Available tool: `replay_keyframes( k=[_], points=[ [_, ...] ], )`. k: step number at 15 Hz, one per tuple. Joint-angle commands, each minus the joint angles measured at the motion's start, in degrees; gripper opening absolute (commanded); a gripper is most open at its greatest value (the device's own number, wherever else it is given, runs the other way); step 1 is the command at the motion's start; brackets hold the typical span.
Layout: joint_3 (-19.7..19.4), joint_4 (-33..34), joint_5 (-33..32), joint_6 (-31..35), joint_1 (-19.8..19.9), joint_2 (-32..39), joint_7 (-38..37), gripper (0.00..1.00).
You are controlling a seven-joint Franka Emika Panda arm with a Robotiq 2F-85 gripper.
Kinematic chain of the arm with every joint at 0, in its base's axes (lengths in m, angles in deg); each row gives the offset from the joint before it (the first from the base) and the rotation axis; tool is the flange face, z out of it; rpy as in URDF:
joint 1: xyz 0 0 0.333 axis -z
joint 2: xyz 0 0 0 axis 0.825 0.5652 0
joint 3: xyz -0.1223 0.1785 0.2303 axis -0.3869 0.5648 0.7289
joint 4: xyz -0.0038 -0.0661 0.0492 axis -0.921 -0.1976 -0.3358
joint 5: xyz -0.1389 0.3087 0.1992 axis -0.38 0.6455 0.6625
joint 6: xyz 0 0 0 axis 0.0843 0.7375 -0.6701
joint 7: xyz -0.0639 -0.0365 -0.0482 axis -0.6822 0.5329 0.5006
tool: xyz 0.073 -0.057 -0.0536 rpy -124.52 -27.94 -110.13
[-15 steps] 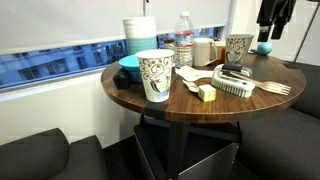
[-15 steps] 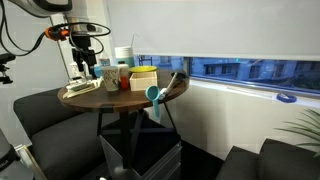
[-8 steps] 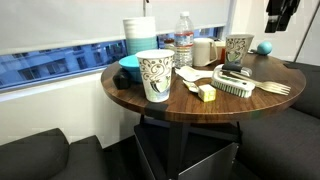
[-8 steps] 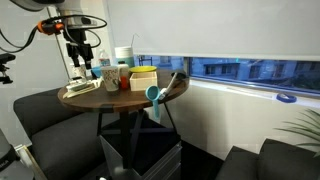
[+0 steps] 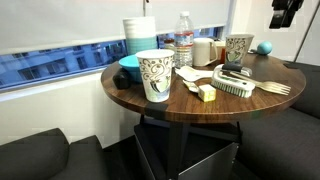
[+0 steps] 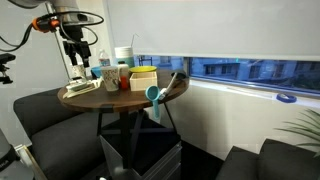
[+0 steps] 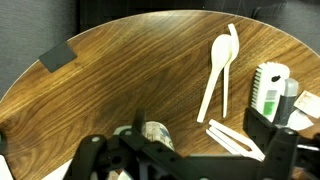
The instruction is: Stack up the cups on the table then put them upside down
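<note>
The front patterned cup's rim (image 5: 167, 51), on the cup's side toward the water bottle, is my gripper's next place. My gripper should go there and close.
Two patterned paper cups stand upright and apart on the round wooden table (image 5: 150, 104). One cup (image 5: 155, 77) is near the front edge. The other cup (image 5: 238, 49) is at the back right. My gripper (image 5: 282, 20) hangs open and empty high above the table's back right, over that far cup. In the wrist view I look down on the table (image 7: 130, 60). The far cup (image 7: 158, 133) shows from above, partly hidden by my gripper (image 7: 190, 160). In an exterior view the gripper (image 6: 78, 58) hovers above the table's far side.
A blue bowl (image 5: 130, 68), stacked white-and-blue containers (image 5: 140, 33) and a water bottle (image 5: 183, 42) crowd the back. A brush (image 5: 233, 85), a wooden fork (image 5: 276, 88) and a yellow block (image 5: 206, 93) lie at the right. Wooden utensils (image 7: 220, 62) lie below the gripper.
The gripper has risen and drifted slightly right, away from the far cup, staying open. Nothing on the table has moved.
</note>
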Motion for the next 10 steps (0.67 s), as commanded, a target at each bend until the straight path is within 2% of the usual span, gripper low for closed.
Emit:
replay_keyframes(
  k=[1,5,9,10],
  points=[
    [-0.5,0.3,1.1,-0.2,-1.0,-1.1,0.9,1.00],
    [1.5,0.7,4.3,-0.8,-5.3,-8.0,1.9,1.00],
    [7.0,3.1,8.1,-1.5,-11.0,-11.4,0.0,1.00],
    [4.9,2.4,6.4,-0.6,-8.8,-9.6,0.7,1.00]
  ],
)
